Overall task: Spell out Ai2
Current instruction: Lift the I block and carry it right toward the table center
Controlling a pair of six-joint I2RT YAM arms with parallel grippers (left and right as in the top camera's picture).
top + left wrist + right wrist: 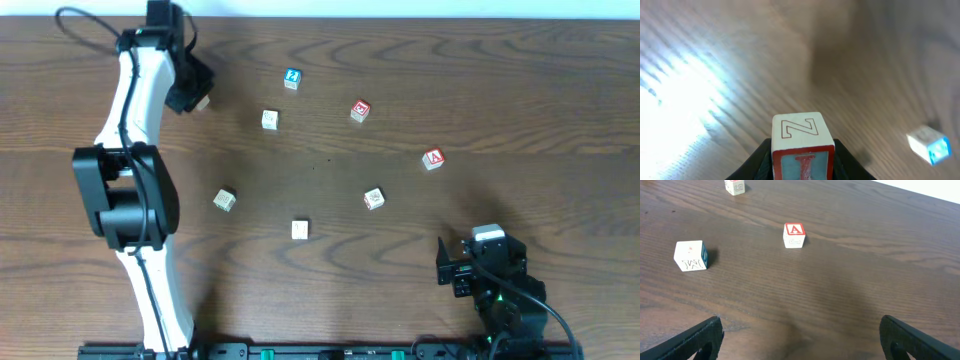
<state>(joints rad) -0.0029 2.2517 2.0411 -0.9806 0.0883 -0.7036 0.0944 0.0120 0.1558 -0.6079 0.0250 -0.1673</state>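
Note:
Next, my left gripper releases the wooden letter block, which is held above the table now, in the middle of the table, level with the red A block [329,161], nearer than the other red block.
My left gripper [198,100] is shut on a wooden letter block [802,146] with a red I on its red-framed whitish front face and a Z on top, held above the table at the far left. The red A block [433,159] lies at the right and also shows in the right wrist view [794,234]. My right gripper [800,337] is open and empty, near the front right [470,270]. A blue block [292,78] lies at the back, seen blurred in the left wrist view [930,146].
Other loose blocks lie on the wooden table: a pale one [269,119], a red one [360,111], one at centre right [373,199], also in the right wrist view [690,255], one at left [224,200], one at the front [300,230].

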